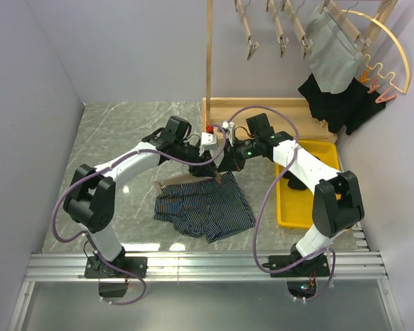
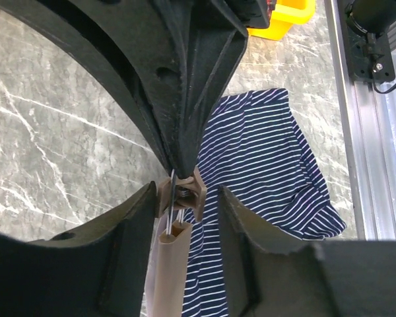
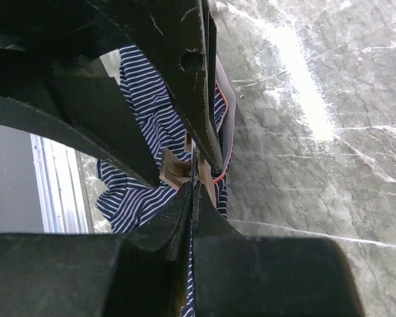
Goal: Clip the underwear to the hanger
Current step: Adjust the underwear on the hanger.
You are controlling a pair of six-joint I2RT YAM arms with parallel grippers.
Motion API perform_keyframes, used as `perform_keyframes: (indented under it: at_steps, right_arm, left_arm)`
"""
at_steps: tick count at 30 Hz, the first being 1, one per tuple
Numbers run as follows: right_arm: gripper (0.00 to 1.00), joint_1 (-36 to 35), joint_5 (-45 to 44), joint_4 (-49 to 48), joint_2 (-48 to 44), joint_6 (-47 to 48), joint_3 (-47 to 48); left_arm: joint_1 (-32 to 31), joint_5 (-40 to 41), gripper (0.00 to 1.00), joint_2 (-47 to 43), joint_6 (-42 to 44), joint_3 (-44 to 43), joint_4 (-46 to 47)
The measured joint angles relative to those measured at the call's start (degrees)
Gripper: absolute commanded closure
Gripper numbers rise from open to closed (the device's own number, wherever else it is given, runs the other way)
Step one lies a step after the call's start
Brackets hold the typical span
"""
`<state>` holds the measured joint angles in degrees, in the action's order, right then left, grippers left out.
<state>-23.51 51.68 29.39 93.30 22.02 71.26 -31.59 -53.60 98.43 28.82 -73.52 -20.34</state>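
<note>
The fingers of my right gripper crowd the hanger's clip. Next, my right gripper opens, backs away and pinches the underwear's edge farther out (image 1: 228, 181) before feeding it in.
The navy-and-white striped underwear (image 1: 203, 214) lies on the marble table, its top edge lifted. A tan hanger (image 1: 183, 181) lies along that edge. Both grippers meet at the hanger's clip (image 2: 181, 191). My left gripper (image 1: 210, 164) is open, its fingers (image 2: 129, 224) on either side of the clip, with a gap on the right. My right gripper (image 3: 193, 198) is shut on the thin edge of the underwear (image 3: 142, 112) right at the clip (image 3: 175, 173). In the left wrist view, the underwear (image 2: 264, 158) hangs below, and my left gripper (image 2: 185, 218) frames the clip.
A yellow bin (image 1: 290, 200) stands to the right under the right arm. A wooden rack (image 1: 209, 62) at the back holds clip hangers, a grey garment (image 1: 331, 52) and a black one (image 1: 338, 103). An aluminium rail (image 1: 193, 265) runs along the near edge.
</note>
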Motion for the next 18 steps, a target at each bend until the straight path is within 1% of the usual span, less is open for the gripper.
perform_keyframes:
  at_steps: [4,6,7,10,13,14,16,17,18]
  right_arm:
    - [0.96,0.0,0.0,0.5,0.0,0.0,0.1]
    - [0.93,0.0,0.0,0.6,0.0,0.0,0.1]
    - [0.93,0.0,-0.1,0.6,0.0,0.0,0.1]
    - [0.89,0.0,-0.1,0.7,0.0,-0.1,0.1]
    - [0.76,0.0,-0.1,0.7,0.0,-0.5,0.1]
    - [0.68,0.0,-0.1,0.7,0.0,-0.6,0.1]
    - [0.61,0.0,-0.3,0.6,-0.1,-1.2,0.1]
    - [0.55,0.0,-0.5,0.7,-0.2,-1.6,0.1]
    - [0.52,0.1,-0.8,0.7,-0.3,-1.9,0.1]
  left_arm:
    - [0.0,0.3,0.64,0.0,0.0,0.0,0.3]
    - [0.0,0.4,0.65,0.0,0.0,0.0,0.3]
    - [0.0,0.4,0.69,0.0,0.0,0.0,0.3]
    - [-0.1,0.4,0.73,0.0,0.2,0.0,0.3]
    - [-0.1,0.5,0.78,0.0,0.3,0.0,0.3]
    - [-0.1,0.5,0.78,0.1,0.3,0.0,0.2]
    - [-0.1,0.6,0.79,0.2,0.4,0.0,-0.1]
    - [-0.1,0.6,0.79,0.3,0.5,0.0,-0.2]
    - [-0.1,0.6,0.8,0.4,0.5,0.0,-0.2]
